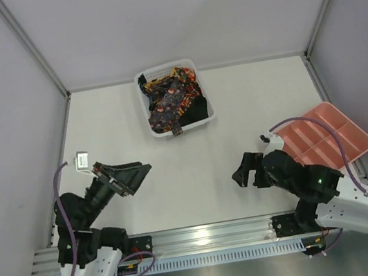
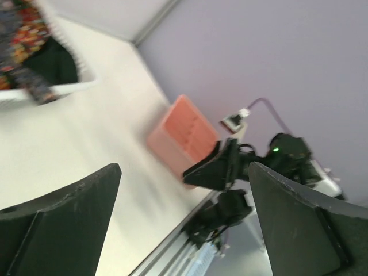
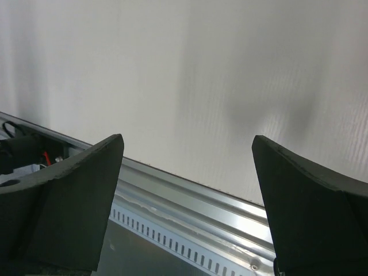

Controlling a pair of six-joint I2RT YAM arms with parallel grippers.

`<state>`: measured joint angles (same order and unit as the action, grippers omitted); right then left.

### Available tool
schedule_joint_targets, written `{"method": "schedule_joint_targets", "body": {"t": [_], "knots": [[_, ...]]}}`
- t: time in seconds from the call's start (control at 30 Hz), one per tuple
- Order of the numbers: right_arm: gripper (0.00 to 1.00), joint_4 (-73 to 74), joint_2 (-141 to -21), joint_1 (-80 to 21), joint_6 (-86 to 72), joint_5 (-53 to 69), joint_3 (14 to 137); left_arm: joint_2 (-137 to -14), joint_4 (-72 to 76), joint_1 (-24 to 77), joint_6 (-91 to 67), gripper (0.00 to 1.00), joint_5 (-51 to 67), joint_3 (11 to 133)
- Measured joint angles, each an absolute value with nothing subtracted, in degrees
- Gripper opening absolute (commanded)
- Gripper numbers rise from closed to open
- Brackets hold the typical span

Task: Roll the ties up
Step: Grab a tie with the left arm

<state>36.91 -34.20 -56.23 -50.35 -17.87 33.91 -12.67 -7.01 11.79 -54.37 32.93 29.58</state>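
Next, my left gripper closes on the loose end [image 1: 177,130] [image 2: 41,92] of the dark patterned tie, where it hangs over the front rim of the white mesh basket.
The ties [image 1: 172,101] lie piled in a white mesh basket [image 1: 207,117] at the back middle of the table, dark with red, orange and yellow patterns; one end hangs over the basket's front rim. They also show blurred at the top left of the left wrist view [image 2: 23,43]. My left gripper [image 1: 139,175] is open and empty near the front left, well short of the basket. My right gripper [image 1: 242,173] is open and empty near the front right. In the right wrist view only table and the front rail show between its fingers [image 3: 63,190].
A pink compartment tray [image 1: 324,135] lies at the right edge, just behind the right arm; it also shows in the left wrist view [image 2: 184,135]. Grey walls close the table on three sides. A metal rail [image 1: 206,236] runs along the near edge.
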Motion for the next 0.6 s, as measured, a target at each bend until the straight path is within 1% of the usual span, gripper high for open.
{"method": "schedule_joint_targets", "body": {"t": [0.07, 0.17, 0.23, 0.33, 0.4, 0.6], "knots": [[1.00, 38.15, -35.00, -56.23, -49.87, -17.50, 33.87, -12.03, -17.56, 11.81, -49.28, 1.00, 30.55, 33.47], [1.00, 37.69, -34.63, -56.18, -47.27, -16.14, 33.89, -9.30, -25.74, 11.81, -46.78, 1.00, 28.58, 33.67], [1.00, 36.99, -34.57, -56.01, -45.30, -15.31, 34.09, -7.38, -26.81, 11.81, -46.70, 1.00, 27.97, 31.94], [1.00, 35.92, -35.77, -55.66, -42.26, -13.87, 35.99, -7.92, -23.88, 11.81, -47.64, 0.99, 28.05, 27.68], [1.00, 35.31, -38.37, -55.57, -40.62, -13.45, 38.41, -12.56, -21.37, 11.84, -48.01, 0.96, 28.60, 25.52], [1.00, 33.12, -45.87, -54.52, -36.75, -12.34, 42.89, -38.70, -8.62, 15.49, -47.48, 0.94, 26.35, 24.62]]}}
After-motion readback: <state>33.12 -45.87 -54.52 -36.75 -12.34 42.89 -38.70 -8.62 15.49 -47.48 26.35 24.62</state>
